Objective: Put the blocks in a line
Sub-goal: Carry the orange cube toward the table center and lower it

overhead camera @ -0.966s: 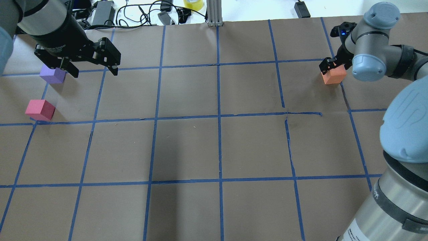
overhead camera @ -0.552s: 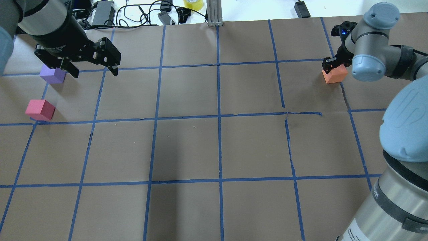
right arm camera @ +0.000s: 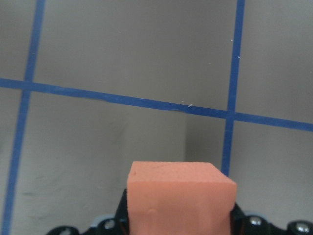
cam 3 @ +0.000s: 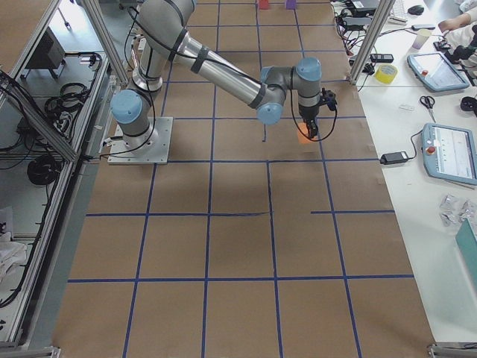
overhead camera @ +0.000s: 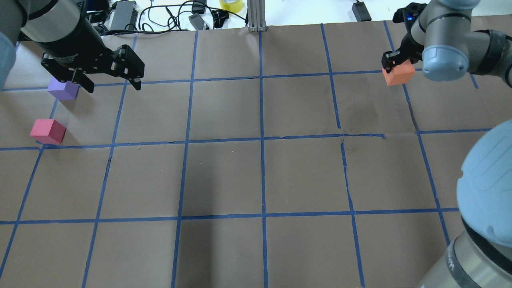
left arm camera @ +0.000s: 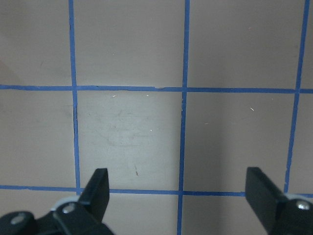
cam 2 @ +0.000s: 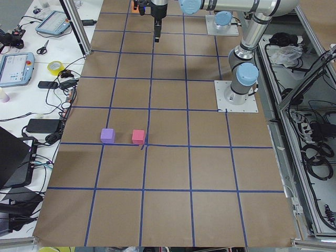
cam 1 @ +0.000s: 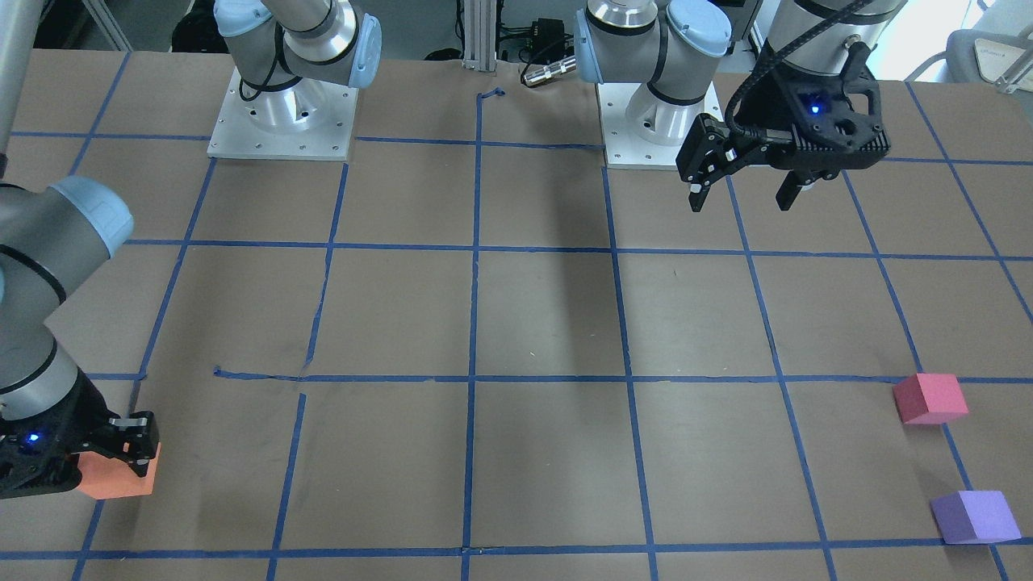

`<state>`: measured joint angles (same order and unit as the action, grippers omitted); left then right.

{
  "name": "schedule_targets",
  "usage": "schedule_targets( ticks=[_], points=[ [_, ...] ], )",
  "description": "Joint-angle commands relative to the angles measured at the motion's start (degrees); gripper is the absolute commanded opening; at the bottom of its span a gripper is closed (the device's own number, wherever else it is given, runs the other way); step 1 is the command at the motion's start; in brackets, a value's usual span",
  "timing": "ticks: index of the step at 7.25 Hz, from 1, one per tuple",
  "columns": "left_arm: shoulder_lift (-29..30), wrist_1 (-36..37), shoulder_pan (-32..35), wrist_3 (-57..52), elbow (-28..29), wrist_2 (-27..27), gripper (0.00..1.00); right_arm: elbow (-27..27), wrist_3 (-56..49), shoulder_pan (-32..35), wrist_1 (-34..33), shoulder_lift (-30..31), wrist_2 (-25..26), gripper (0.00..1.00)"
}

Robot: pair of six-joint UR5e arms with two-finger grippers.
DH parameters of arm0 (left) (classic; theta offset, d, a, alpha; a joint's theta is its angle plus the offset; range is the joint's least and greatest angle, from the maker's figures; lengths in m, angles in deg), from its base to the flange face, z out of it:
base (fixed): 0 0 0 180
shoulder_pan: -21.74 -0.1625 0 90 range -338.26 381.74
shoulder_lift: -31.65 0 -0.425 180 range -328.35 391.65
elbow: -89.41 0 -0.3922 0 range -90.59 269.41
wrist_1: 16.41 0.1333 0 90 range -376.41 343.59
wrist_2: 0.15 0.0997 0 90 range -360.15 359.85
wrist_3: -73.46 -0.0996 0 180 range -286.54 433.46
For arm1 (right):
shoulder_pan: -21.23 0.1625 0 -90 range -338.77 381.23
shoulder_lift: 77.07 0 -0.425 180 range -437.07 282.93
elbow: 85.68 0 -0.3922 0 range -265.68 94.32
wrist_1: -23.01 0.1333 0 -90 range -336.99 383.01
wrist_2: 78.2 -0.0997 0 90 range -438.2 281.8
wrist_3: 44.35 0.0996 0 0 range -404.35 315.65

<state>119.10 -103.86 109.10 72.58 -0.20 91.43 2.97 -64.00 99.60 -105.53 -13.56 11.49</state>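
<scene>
Next, I set the orange block, now held off the table, beside the middle tape line (cam 1: 495, 434), on the pink-red block's side, with my right gripper.
My right gripper (overhead camera: 397, 64) is shut on the orange block (overhead camera: 398, 73) and holds it off the table at the far right; the block also shows in the right wrist view (right arm camera: 181, 196) and in the front view (cam 1: 117, 478). The purple block (overhead camera: 63, 89) and the pink-red block (overhead camera: 48, 131) sit apart on the table at the far left, also seen in the front view: purple (cam 1: 974, 516), pink-red (cam 1: 930, 398). My left gripper (overhead camera: 113, 86) is open and empty, raised high toward the robot's side, well away from the purple block; its fingers (left arm camera: 98, 188) frame bare table.
Brown paper with a blue tape grid covers the table (overhead camera: 260, 180). Cables, a yellow tape roll (overhead camera: 231, 4) and an aluminium post (overhead camera: 256, 16) line the far edge. The two arm bases (cam 1: 282, 121) (cam 1: 658, 121) stand at the robot's side.
My right gripper has moved toward the far edge of the table with the orange block in its hold, rising off the surface. The left arm, purple block and pink-red block have not moved.
</scene>
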Motion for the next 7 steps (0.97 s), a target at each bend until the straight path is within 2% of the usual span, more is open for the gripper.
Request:
schedule_targets(
  ticks=[1, 2, 4, 7],
  points=[
    [0.0, 0.0, 0.0, 0.0, 0.0, 0.0, 1.00, -6.4, 14.4, 9.7, 11.0, 1.9, 0.4, 0.00],
    [0.0, 0.0, 0.0, 0.0, 0.0, 0.0, 1.00, -8.0, 18.8, 15.1, 12.5, 1.3, 3.1, 0.00],
    [0.0, 0.0, 0.0, 0.0, 0.0, 0.0, 1.00, -10.9, 28.7, 24.9, 12.3, -3.1, 3.8, 0.00],
    [0.0, 0.0, 0.0, 0.0, 0.0, 0.1, 1.00, -12.1, 35.4, 30.9, 9.9, -9.0, 3.1, 0.00]
  ],
)
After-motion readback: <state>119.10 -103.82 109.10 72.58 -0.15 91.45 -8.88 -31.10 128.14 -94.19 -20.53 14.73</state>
